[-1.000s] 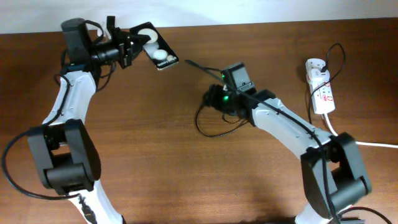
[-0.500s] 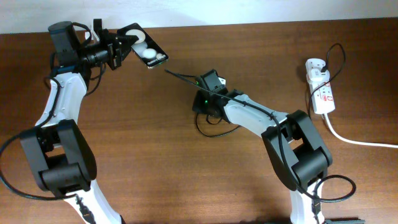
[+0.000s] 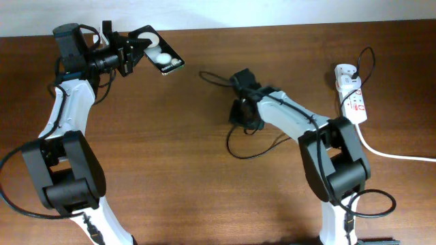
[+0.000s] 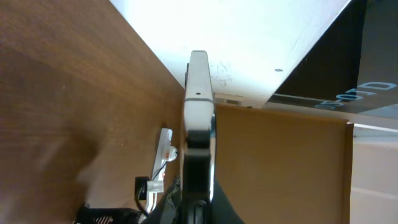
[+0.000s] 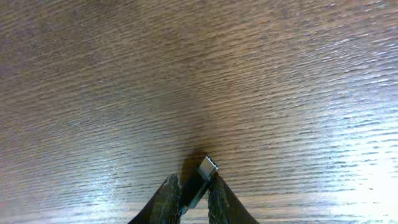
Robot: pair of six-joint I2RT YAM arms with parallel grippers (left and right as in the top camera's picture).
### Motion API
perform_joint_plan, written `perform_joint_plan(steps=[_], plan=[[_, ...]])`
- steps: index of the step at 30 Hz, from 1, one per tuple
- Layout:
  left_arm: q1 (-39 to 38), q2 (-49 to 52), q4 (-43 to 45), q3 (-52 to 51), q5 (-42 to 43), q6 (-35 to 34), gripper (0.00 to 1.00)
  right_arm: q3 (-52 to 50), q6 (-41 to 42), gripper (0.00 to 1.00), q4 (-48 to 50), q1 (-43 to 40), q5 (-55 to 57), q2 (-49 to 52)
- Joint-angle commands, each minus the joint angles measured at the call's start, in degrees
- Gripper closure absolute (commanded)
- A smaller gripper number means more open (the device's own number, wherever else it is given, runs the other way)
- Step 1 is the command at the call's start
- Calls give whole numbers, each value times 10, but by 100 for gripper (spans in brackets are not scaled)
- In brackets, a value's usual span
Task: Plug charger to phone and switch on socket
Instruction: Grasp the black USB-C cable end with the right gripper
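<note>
My right gripper should open and take the plug's black body (image 5: 194, 188) in line with its fingers before meeting the phone, because the plug tip slants across them.
My left gripper (image 3: 138, 50) is shut on the black phone (image 3: 162, 58) and holds it tilted above the table's far left, its screen showing white round spots. In the left wrist view the phone (image 4: 199, 99) stands edge-on in my jaws (image 4: 199, 186). My right gripper (image 3: 231, 77) is shut on the plug end of the thin black charger cable (image 3: 236, 147). The tip (image 3: 202, 72) points down at the table, a gap away from the phone. The right wrist view shows the metal plug tip (image 5: 208, 167) sticking out between my shut fingers (image 5: 194, 185), just above the wood. The white socket strip (image 3: 352, 101) lies at the right.
A white adapter (image 3: 345, 71) sits in the strip's far end. A thick white cord (image 3: 392, 154) runs off to the right. The slack charger cable loops on the table below my right wrist. The strip also shows in the left wrist view (image 4: 163, 152).
My left gripper moved the phone left, then held still. My right gripper swung left toward the phone with the plug, then drew back to the right. The cable loop shifted right.
</note>
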Motion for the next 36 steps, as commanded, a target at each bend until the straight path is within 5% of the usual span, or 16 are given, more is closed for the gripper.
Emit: perform_joint_plan(steps=[1,9,27,32,33,34,36], plan=[[2,-2,5,5,11,9,100,-22,-1,79,-16,-16,-46,30],[1,-2,5,5,15,9,100,-22,47,55,-38,8,-13,36],[1,-2,5,5,17,9,100,-1,62,55,-50,71,17,28],[1,-2,5,5,17,9,100,-2,75,75,-39,82,19,53],[1,-2,5,5,17,10,100,-2,75,91,-40,82,19,54],[1,-2,5,5,17,10,100,-2,74,96,-39,82,19,54],[1,-2,5,5,17,10,100,-2,56,96,-28,79,23,54]])
